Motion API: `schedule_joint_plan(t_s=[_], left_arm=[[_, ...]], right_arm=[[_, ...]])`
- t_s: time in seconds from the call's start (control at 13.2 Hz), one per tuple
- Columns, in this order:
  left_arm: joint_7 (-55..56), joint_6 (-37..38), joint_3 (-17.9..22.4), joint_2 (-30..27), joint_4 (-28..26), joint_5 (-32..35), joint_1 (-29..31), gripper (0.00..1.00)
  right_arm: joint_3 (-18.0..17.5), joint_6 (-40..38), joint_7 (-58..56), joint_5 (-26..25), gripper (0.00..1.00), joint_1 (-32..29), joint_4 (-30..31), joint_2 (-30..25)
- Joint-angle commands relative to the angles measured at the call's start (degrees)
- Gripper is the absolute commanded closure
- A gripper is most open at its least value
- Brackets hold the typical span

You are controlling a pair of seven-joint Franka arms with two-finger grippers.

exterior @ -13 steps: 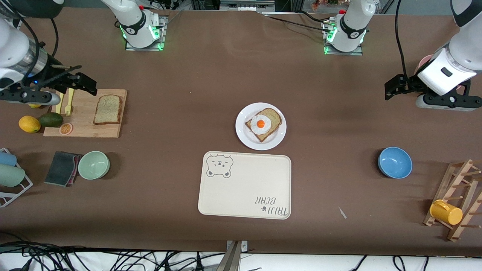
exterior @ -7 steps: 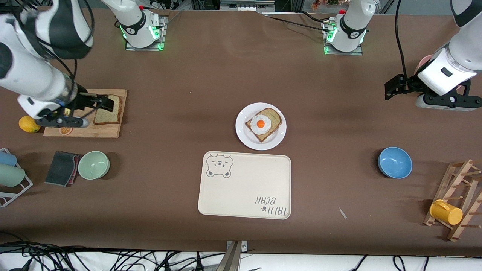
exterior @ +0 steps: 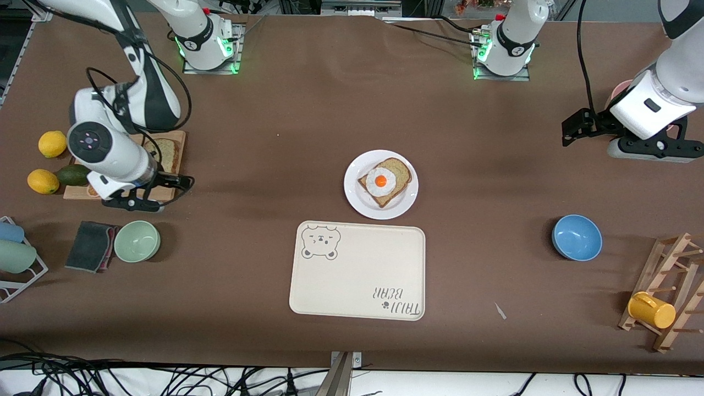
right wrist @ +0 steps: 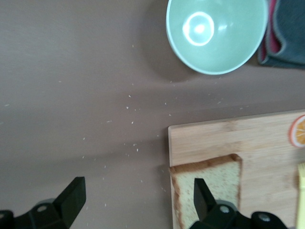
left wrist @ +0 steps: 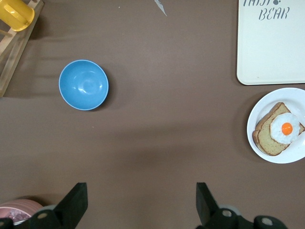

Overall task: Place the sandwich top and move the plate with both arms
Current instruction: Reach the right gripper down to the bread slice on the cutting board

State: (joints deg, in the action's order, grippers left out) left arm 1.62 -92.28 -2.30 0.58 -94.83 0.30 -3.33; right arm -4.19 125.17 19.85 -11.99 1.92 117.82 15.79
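Observation:
The sandwich top's edge [exterior: 177, 160] [right wrist: 177, 196] faces the white plate, along the side of the wooden board. Next, my right gripper closes on that edge.
The sandwich top [exterior: 169, 154] lies on a wooden board [exterior: 179, 144] at the right arm's end of the table, partly hidden by that arm. It also shows in the right wrist view [right wrist: 220, 179]. My right gripper [exterior: 175, 190] is open and empty, one finger over the slice's edge, the other over bare table beside the board [right wrist: 267, 152]. The white plate [exterior: 352, 193] holds a bread slice with a fried egg [exterior: 381, 180] at mid-table. My left gripper [exterior: 572, 129] [left wrist: 140, 202] is open and empty, and waits above the table at the left arm's end.
A beige bear tray [exterior: 357, 286] lies nearer the camera than the plate. A green bowl [exterior: 137, 241] and dark cloth [exterior: 91, 246] lie near the board. Two lemons [exterior: 52, 144] and an avocado [exterior: 74, 175] sit beside it. A blue bowl [exterior: 576, 237] and a mug rack [exterior: 668, 286] are at the left arm's end.
My right arm has come to the right and toward the front, over the bread's edge. The left arm has not moved.

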Motion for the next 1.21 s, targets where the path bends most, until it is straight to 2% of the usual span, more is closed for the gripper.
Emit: schedule_joint_plan(t_s=[0.0,0.3,0.53,0.76,1.06,1.14], left_arm=[[0.3,1.2,0.0,0.6,1.7,-0.7,-0.1,0.0],[0.3,1.1,0.0,0.6,1.7,-0.7,-0.1,0.0],[0.2,1.1,0.0,0.6,1.7,-0.7,-0.1,0.0],[0.3,1.2,0.0,0.6,1.7,-0.7,-0.1,0.0],[0.3,1.1,0.0,0.7,1.7,-0.7,-0.1,0.0],[0.3,1.2,0.0,0.7,1.7,-0.7,-0.1,0.0]], right_arm=[[0.1,3.8,2.0,-1.1,0.0,0.0,3.9,-0.3],[0.2,3.1,1.7,-1.5,0.06,-0.1,4.2,2.7],[0.8,-1.1,1.9,-2.7,0.1,-0.1,4.3,2.8],[0.7,-5.1,1.2,-3.5,0.11,0.0,4.0,2.1],[0.8,-4.5,1.2,-3.6,0.11,-0.1,2.9,1.3],[2.3,-3.9,1.2,-4.1,0.11,-0.1,2.6,1.3]])
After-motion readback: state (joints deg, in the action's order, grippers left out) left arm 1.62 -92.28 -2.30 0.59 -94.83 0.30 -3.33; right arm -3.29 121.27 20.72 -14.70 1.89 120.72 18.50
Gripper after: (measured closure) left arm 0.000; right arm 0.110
